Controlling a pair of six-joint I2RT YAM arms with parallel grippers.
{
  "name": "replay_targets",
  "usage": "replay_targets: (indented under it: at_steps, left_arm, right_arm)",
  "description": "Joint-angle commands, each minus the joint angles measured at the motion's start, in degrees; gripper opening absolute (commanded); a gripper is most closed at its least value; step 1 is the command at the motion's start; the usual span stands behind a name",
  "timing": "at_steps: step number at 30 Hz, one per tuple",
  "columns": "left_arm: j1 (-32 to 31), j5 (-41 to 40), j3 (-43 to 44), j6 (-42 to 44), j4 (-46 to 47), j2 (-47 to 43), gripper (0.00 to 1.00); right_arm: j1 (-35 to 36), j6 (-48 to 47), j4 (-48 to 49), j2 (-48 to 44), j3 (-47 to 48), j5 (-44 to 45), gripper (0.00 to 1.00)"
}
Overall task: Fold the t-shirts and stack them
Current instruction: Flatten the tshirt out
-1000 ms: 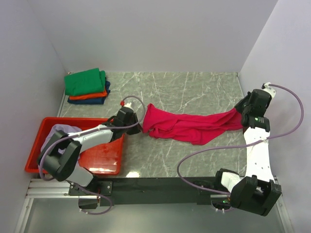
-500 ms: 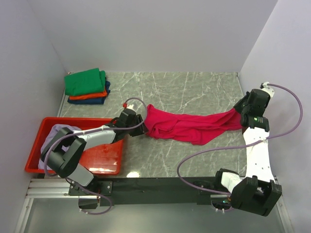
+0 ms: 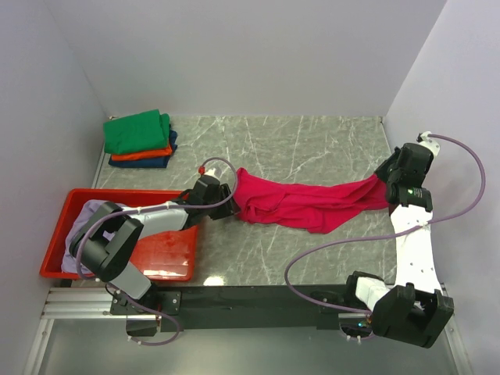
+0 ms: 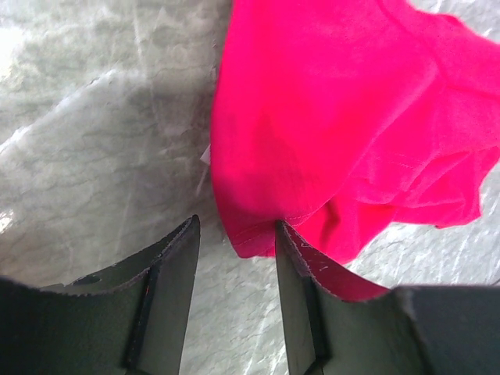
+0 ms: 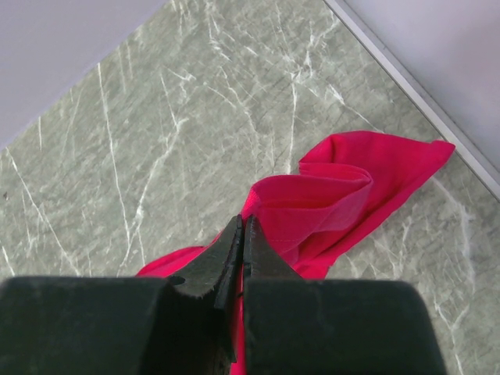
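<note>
My left gripper is to pinch the sleeve end (image 4: 246, 238) of the crimson-pink t-shirt, which lies bunched in a narrow heap, and lift alongside my right gripper before folding.
The crimson-pink t-shirt (image 3: 305, 205) lies stretched across the middle of the table. My left gripper (image 3: 224, 201) is open at its left end. In the left wrist view the gripper (image 4: 234, 233) has the shirt's sleeve end (image 4: 250, 234) between its fingertips, low over the table. My right gripper (image 3: 388, 181) is shut on the shirt's right end, and in the right wrist view the gripper (image 5: 242, 228) pinches the bunched cloth (image 5: 344, 195). The green (image 3: 137, 131), orange (image 3: 144, 153) and dark blue (image 3: 160, 162) t-shirts sit folded in a stack at the back left. The pale lavender t-shirt (image 3: 94, 212) lies in the tray.
A red plastic tray (image 3: 164, 251) stands at the near left, under my left arm. White walls close in the table at the left, back and right. The right wall's edge (image 5: 422, 94) runs close beside my right gripper.
My left gripper has moved right, up to the left edge of the crimson-pink shirt. My right gripper has stayed in place, still shut on the shirt's right end.
</note>
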Motion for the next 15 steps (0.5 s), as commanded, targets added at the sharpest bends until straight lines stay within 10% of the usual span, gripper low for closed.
replay_targets:
  at_steps: [1,15]
  left_arm:
    - [-0.15,0.99,0.03,-1.32,4.55,-1.05,0.49]
    - [-0.15,1.96,-1.73,-3.25,8.16,-1.93,0.51]
  right_arm:
    - [0.57,-1.01,1.02,-0.64,0.54,0.34,0.00]
    - [1.01,-1.37,0.75,0.32,0.98,-0.10,0.00]
